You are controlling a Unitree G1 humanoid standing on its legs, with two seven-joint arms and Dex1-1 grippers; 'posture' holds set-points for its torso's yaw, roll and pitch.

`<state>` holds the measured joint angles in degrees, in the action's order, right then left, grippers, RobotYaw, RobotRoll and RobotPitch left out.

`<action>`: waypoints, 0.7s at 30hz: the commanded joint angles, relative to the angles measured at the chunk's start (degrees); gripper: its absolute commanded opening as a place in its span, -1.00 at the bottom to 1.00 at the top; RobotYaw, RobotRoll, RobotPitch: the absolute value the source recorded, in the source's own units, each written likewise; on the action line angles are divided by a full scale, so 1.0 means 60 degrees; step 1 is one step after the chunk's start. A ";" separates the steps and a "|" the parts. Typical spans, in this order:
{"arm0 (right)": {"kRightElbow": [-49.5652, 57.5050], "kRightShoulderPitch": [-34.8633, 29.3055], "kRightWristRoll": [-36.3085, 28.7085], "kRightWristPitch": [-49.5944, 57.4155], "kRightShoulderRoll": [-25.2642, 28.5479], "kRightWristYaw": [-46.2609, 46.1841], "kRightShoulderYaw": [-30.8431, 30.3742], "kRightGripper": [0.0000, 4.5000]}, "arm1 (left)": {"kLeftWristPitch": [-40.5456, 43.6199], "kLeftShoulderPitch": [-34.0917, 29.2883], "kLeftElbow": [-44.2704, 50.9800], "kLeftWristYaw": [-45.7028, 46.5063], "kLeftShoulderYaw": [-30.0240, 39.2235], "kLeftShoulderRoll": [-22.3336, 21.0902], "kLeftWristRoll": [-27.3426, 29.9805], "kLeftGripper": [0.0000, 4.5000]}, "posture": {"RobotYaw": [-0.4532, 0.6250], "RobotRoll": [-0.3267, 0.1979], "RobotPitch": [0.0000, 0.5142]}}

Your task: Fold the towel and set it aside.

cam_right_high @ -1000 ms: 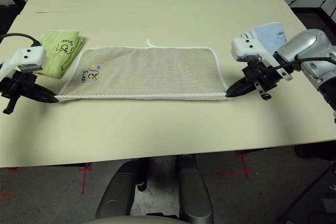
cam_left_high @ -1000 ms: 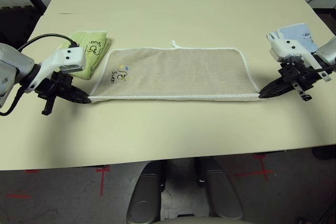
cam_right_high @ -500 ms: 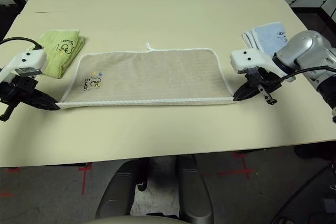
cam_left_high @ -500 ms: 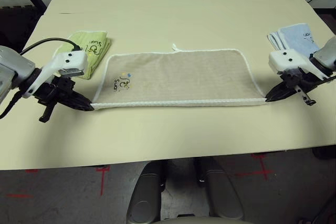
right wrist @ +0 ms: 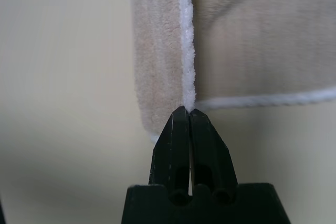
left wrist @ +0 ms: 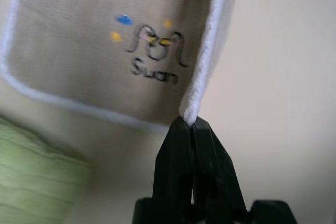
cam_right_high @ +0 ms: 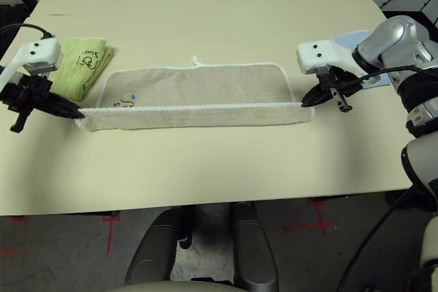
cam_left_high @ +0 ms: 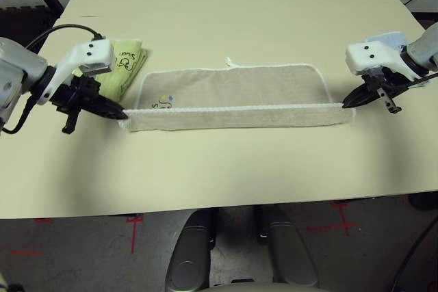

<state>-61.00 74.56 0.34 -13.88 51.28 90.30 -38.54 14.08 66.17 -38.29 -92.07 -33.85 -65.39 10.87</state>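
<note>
The beige towel's near corner, now lifted and carried over the table, will be let go by my left gripper on its far corner (cam_left_high: 139,75) (left wrist: 9,69) beside the lime-green folded towel.
The beige towel (cam_left_high: 233,90) with white edging lies spread across the table, its near long edge lifted and carried over toward the far edge. My left gripper (cam_left_high: 120,113) is shut on the towel's near left corner. My right gripper (cam_left_high: 344,104) is shut on the near right corner. In the left wrist view the white-edged corner (left wrist: 190,111) sits pinched at the fingertips, with the dark logo (left wrist: 155,51) beyond. In the right wrist view the edging (right wrist: 185,51) runs straight out from the closed tips (right wrist: 188,113). A small white loop (cam_left_high: 230,63) sticks out at the far edge.
A lime-green folded towel (cam_left_high: 123,66) lies just beyond my left gripper. A light blue folded towel (cam_right_high: 359,42) sits behind my right gripper. The cream table (cam_left_high: 226,5) stretches far beyond the towel, and its front edge (cam_left_high: 205,210) runs close below.
Both grippers have lifted the near edge and carried it away from me over the towel, so the visible towel is narrower and the logo is partly covered.
</note>
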 commanded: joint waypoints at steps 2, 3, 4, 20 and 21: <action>-0.0868 0.0101 0.1095 -0.0356 -0.0177 -0.0880 0.0638 -1.00 | -0.0730 0.0631 -0.1836 0.0212 0.0546 0.0742 -0.1286 -0.98 | -0.11 0.25 -0.12; -0.0970 0.0102 0.1252 -0.0464 -0.0262 -0.1119 0.0762 -1.00 | -0.0853 0.0744 -0.2152 0.0374 0.0676 0.0944 -0.1472 -0.98 | -0.11 0.25 -0.12; -0.1064 0.0103 0.1384 -0.0549 -0.0350 -0.1342 0.0898 -1.00 | -0.0976 0.0835 -0.2406 0.0470 0.0789 0.1103 -0.1637 -0.98 | -0.11 0.25 -0.12; -0.1721 0.0385 0.2837 -0.1121 -0.1314 -0.3980 0.2226 -1.00 | -0.2132 0.1739 -0.4698 0.2015 0.2080 0.2255 -0.3361 -0.98 | -0.12 0.25 -0.09; -0.1738 0.0404 0.2907 -0.1155 -0.1349 -0.4145 0.2252 -1.00 | -0.2165 0.1761 -0.4755 0.2054 0.2110 0.2274 -0.3420 -0.98 | -0.12 0.25 -0.09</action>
<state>-70.09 76.66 16.30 -20.57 42.86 67.00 -25.98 1.55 76.20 -64.95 -80.29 -22.04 -51.51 -7.79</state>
